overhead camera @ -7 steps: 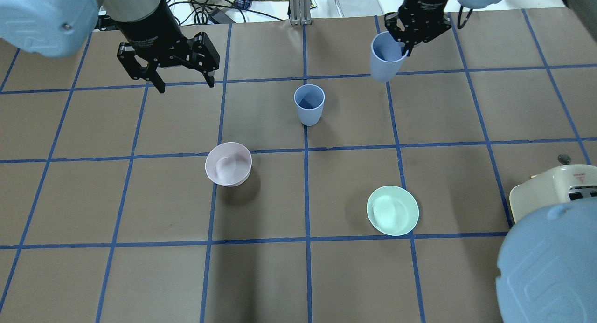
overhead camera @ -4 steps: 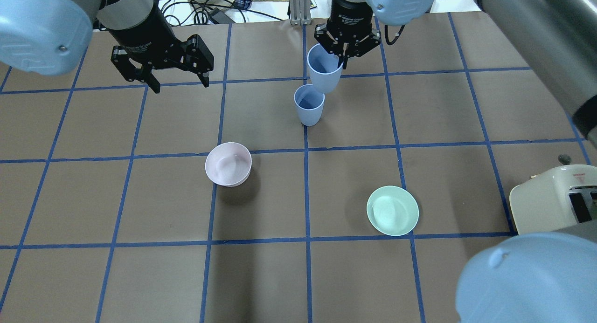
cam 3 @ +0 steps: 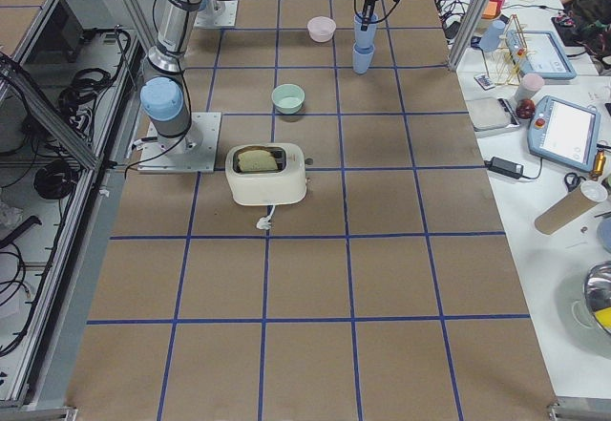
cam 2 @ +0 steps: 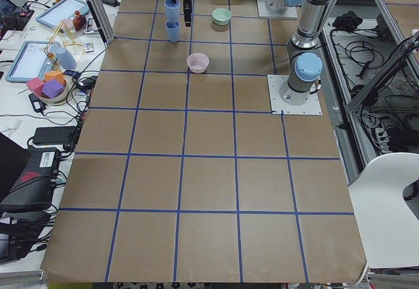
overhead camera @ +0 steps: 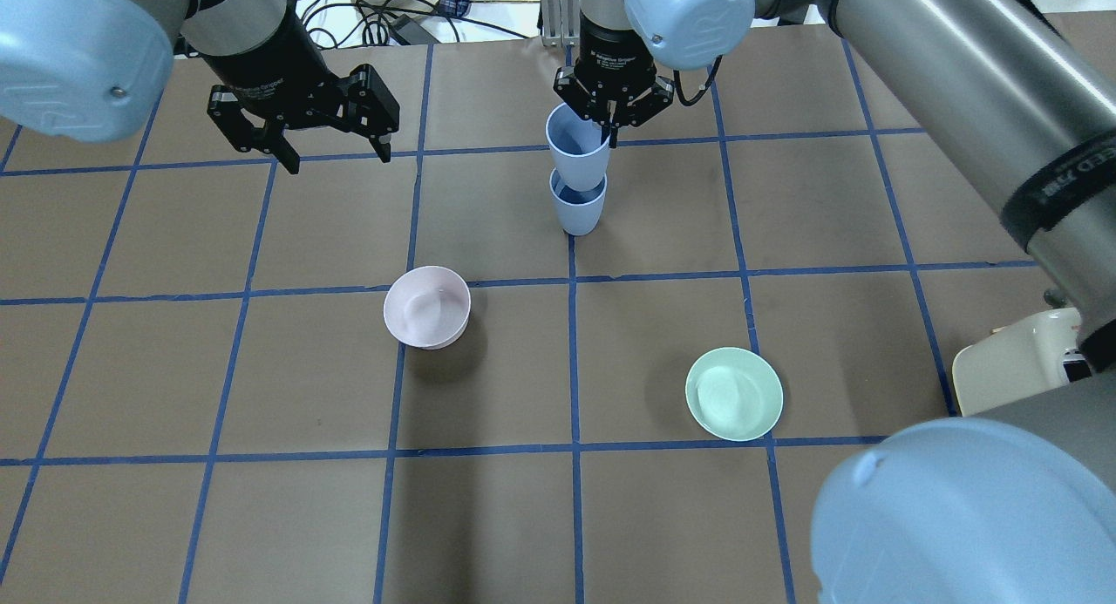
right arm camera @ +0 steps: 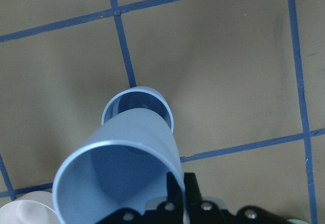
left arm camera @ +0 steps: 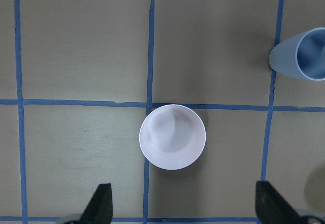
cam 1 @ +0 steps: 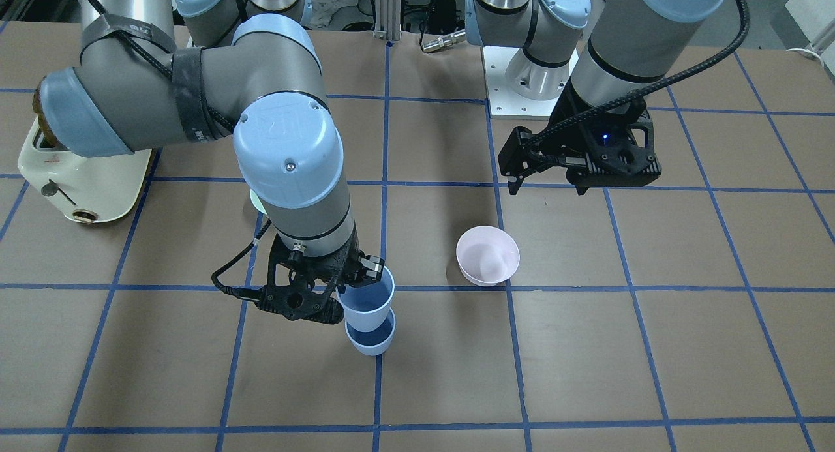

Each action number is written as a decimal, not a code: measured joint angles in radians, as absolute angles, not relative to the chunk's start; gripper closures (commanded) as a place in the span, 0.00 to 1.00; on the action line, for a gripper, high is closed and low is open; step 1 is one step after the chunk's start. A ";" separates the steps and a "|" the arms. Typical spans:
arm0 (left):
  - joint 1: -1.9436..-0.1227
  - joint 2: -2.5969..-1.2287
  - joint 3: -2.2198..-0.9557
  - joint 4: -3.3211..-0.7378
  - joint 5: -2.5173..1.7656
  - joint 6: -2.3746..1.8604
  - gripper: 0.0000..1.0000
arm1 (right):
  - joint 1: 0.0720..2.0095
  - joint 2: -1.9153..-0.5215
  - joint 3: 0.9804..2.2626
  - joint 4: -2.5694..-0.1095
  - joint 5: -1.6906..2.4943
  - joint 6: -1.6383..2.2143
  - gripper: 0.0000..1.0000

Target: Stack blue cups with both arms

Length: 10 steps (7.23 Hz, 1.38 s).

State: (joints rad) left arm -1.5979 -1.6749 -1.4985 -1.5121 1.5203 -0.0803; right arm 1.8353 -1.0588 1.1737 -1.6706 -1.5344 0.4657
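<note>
Next, my right gripper lets go of the second blue cup, so that it is left inside the opening of the standing blue cup (cam 1: 371, 330) (right arm camera: 138, 105). The second cup is now tilted over that cup's mouth.
One blue cup (overhead camera: 577, 210) stands upright on the table near the far middle, also seen in the front view (cam 1: 372, 340). My right gripper (overhead camera: 613, 116) is shut on the rim of the second blue cup (overhead camera: 576, 149) and holds it, slightly tilted, right over the standing cup's mouth (right arm camera: 137, 109). In the front view the held cup (cam 1: 367, 302) overlaps the lower cup's rim; I cannot tell whether they touch. My left gripper (overhead camera: 338, 158) is open and empty, hovering at the far left above the table, over the pink bowl (left arm camera: 172, 136).
The pink bowl (overhead camera: 427, 308) sits left of centre and a mint-green bowl (overhead camera: 734, 393) sits right of centre. A cream toaster (overhead camera: 1011, 369) stands at the right edge. The right arm's elbow (overhead camera: 959, 517) fills the near right corner.
My right gripper carried its blue cup leftward from the far right to directly over the standing cup. The left gripper shifted only slightly and stays open.
</note>
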 measured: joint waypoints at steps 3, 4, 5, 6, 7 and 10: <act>-1.597 -1.674 -1.498 -1.510 1.521 -0.080 0.00 | 1.837 -1.034 1.173 -1.707 -1.535 0.463 1.00; -1.597 -1.674 -1.498 -1.508 1.521 -0.080 0.00 | 1.837 -1.026 1.174 -1.711 -1.536 0.461 1.00; -1.597 -1.674 -1.499 -1.507 1.521 -0.080 0.00 | 1.836 -1.020 1.177 -1.711 -1.536 0.460 1.00; -1.597 -1.674 -1.499 -1.507 1.521 -0.080 0.00 | 1.836 -1.017 1.179 -1.709 -1.536 0.460 0.99; -1.597 -1.674 -1.499 -1.506 1.521 -0.080 0.00 | 1.836 -1.015 1.181 -1.708 -1.535 0.460 0.71; -1.598 -1.674 -1.499 -1.506 1.522 -0.080 0.00 | 1.835 -0.988 1.182 -1.712 -1.533 0.461 0.31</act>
State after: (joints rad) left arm -1.5981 -1.6736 -1.4987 -1.5064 1.5217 -0.0803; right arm 1.8346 -0.9885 1.1818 -1.7116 -1.5326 0.4609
